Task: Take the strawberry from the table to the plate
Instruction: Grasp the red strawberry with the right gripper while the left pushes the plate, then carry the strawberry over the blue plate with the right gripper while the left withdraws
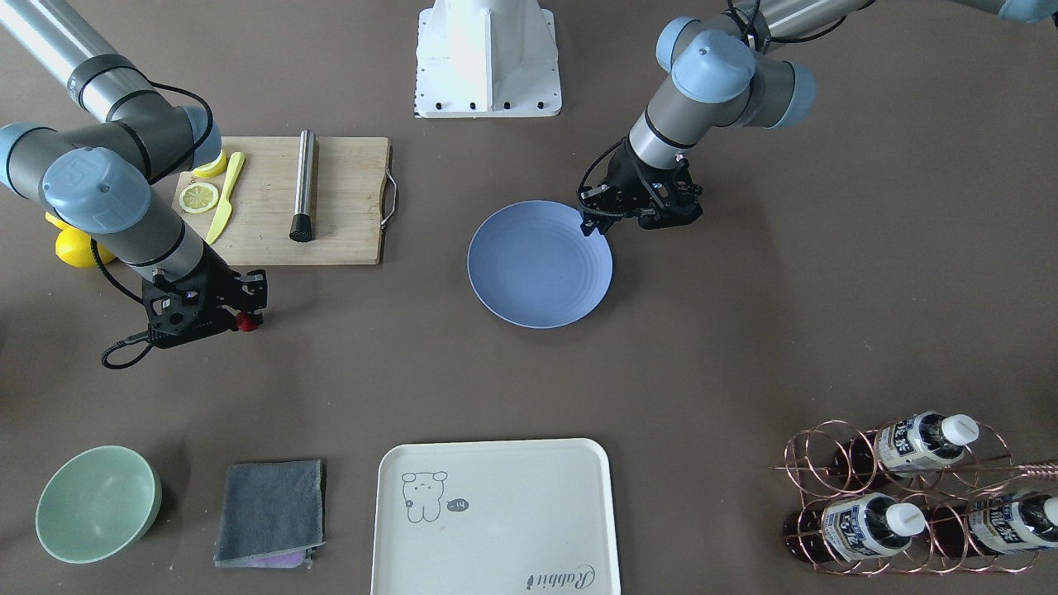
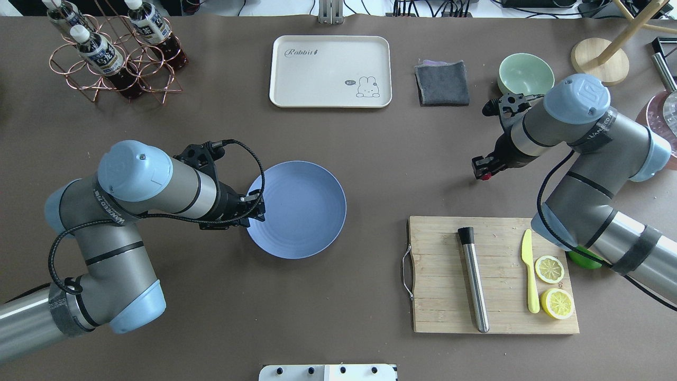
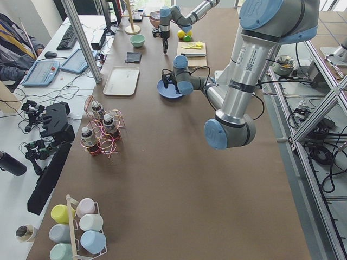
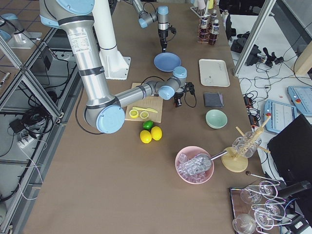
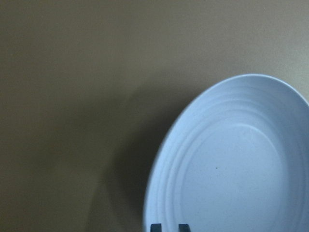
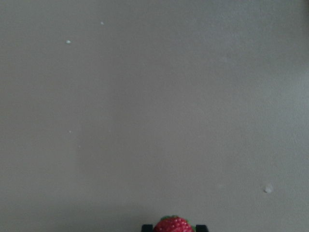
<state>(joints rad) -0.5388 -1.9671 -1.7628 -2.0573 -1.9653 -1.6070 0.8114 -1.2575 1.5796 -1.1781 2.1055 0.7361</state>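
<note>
The robot's right gripper should set the strawberry down near the middle of the round light-blue plate [image 1: 536, 259].
The small red strawberry [image 1: 246, 322] [image 2: 485, 176] [image 6: 173, 225] sits between the fingers of my right gripper [image 1: 242, 318] [image 2: 483, 173] [image 6: 174, 228], which is shut on it low over the grey-brown table [image 1: 744, 330]. I cannot tell whether the berry touches the surface. The round light-blue plate [image 1: 540, 264] [image 2: 296, 209] [image 5: 241, 169] lies empty at the table's middle, well apart from the berry. My left gripper [image 1: 588, 225] [image 2: 259, 212] [image 5: 169, 227] hangs over the plate's rim, its two fingertips close together with nothing between them.
A wooden cutting board [image 1: 347, 207] beside the right arm carries a steel muddler [image 1: 304, 186], a yellow knife [image 1: 225, 198] and lemon slices [image 1: 199, 197]. A mint bowl [image 1: 97, 502], grey cloth [image 1: 271, 512], cream tray [image 1: 494, 516] and bottle rack [image 1: 909, 496] line the operators' side.
</note>
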